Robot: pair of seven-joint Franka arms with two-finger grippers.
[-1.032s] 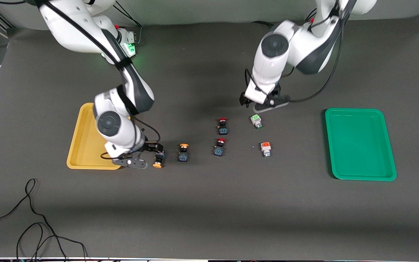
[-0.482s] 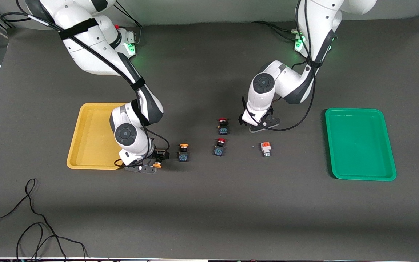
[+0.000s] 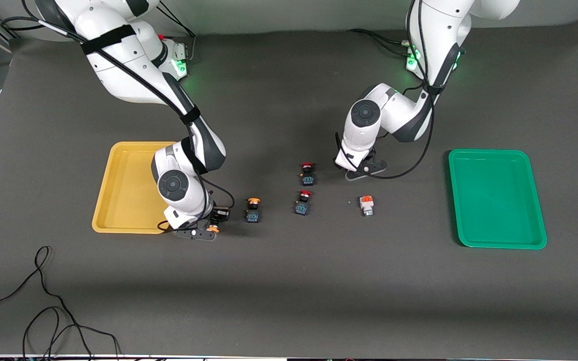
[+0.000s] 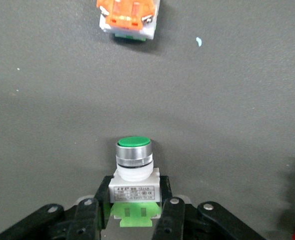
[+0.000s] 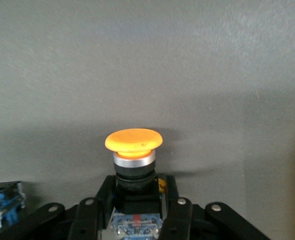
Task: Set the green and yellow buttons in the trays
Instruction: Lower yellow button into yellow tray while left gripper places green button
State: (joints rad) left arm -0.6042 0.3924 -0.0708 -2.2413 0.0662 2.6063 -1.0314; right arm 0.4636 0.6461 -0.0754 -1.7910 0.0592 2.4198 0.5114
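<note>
I'll release the left gripper's green-capped button in the green tray (image 3: 475, 202), near the edge facing the red-capped switches.
My right gripper (image 3: 212, 224) is shut on a black-bodied button with a yellow-orange cap (image 5: 133, 140), low at the table beside the yellow tray (image 3: 121, 188). The cap peeks out in the front view (image 3: 212, 229). A second yellow-capped button (image 3: 253, 209) stands close by. My left gripper (image 3: 357, 172) is shut on the white-bodied green-capped button (image 4: 133, 165), low at the table; the front view hides that button under the hand. The white button with the orange base (image 3: 367, 205) lies nearer the front camera and also shows in the left wrist view (image 4: 128, 17). The green tray (image 3: 494, 198) lies toward the left arm's end.
Two black-bodied switches with red caps (image 3: 307, 173) (image 3: 303, 202) stand mid-table between the two grippers. A loose black cable (image 3: 43, 301) lies on the mat near the front camera at the right arm's end. The blue base of a neighbouring switch (image 5: 2, 204) shows in the right wrist view.
Both arms came down: the left gripper dropped over the green-capped button and now hides it in the front view. The right gripper moved over the yellow-capped button, which shifted slightly toward the yellow tray.
</note>
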